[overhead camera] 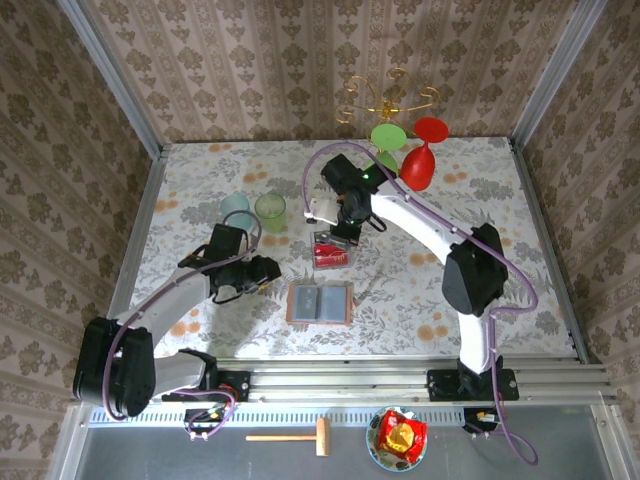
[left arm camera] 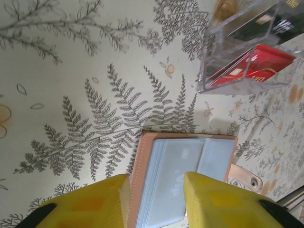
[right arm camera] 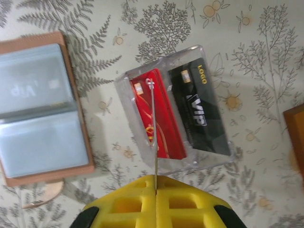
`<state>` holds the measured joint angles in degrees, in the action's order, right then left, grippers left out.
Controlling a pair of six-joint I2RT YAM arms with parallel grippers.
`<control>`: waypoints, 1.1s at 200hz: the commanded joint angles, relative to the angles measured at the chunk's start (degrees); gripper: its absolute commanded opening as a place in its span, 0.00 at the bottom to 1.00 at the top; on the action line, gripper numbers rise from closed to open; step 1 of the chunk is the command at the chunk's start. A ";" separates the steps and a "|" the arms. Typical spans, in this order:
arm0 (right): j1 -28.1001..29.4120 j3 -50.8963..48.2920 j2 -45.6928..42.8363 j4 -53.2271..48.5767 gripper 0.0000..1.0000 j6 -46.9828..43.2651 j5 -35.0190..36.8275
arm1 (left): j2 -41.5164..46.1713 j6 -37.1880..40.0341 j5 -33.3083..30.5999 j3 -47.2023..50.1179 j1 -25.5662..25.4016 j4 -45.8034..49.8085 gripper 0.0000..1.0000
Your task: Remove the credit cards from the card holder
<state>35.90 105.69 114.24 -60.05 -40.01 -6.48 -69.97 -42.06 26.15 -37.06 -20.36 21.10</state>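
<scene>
Next, I let the thin card, now standing above the red ones, go on the black credit cards in the clear tray (overhead camera: 331,238) (right arm camera: 199,107) with my right gripper.
The card holder (overhead camera: 320,302) lies open and flat on the patterned table, brown leather rim (right arm camera: 78,95) around blue-grey pockets; a pale VIP mark shows through one pocket. Beyond it a clear tray (right arm camera: 209,164) holds red credit cards (right arm camera: 167,124) and black ones (right arm camera: 199,109). My right gripper (right arm camera: 156,179) hovers over the tray (overhead camera: 330,250), shut on a thin card (right arm camera: 154,133) seen edge-on, standing above the red ones. My left gripper (left arm camera: 156,183) is open just left of the holder, nothing between its yellow fingers (left arm camera: 99,199).
A teal cup (overhead camera: 236,210) and a green cup (overhead camera: 270,210) stand behind my left arm. Red (overhead camera: 425,150) and green (overhead camera: 388,140) goblets sit at the back by a gold stand (overhead camera: 390,100). A wooden board's corner (right arm camera: 297,137) lies right of the tray.
</scene>
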 commanded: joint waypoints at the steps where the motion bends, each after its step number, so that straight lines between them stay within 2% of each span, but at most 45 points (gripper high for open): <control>1: 0.31 6.20 3.69 -7.44 0.00 -8.49 4.29 | -1.26 3.36 2.26 -2.17 1.64 2.63 0.35; 82: 0.14 24.23 16.51 -16.20 0.00 -15.48 6.08 | -2.94 3.34 4.01 -2.60 3.78 0.81 0.36; 141: 0.18 24.64 20.41 -17.81 0.00 -15.54 6.21 | -4.90 3.23 5.22 -2.16 3.78 -0.57 0.36; 155: 0.14 24.26 20.27 -17.07 0.10 -15.32 6.30 | -5.42 3.33 5.74 -2.31 3.81 -0.58 0.36; 185: 0.14 22.73 18.10 -10.29 0.23 -13.77 9.74 | -5.60 3.13 6.15 -1.89 3.77 -1.22 0.36; 220: 0.44 20.48 12.96 -3.24 0.27 -11.31 13.44 | -7.07 2.98 7.28 -1.79 3.07 -2.13 0.35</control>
<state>35.90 127.31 133.49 -68.64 -53.56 2.33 -75.57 -39.79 31.62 -38.72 -16.84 20.05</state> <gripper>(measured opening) 0.269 0.356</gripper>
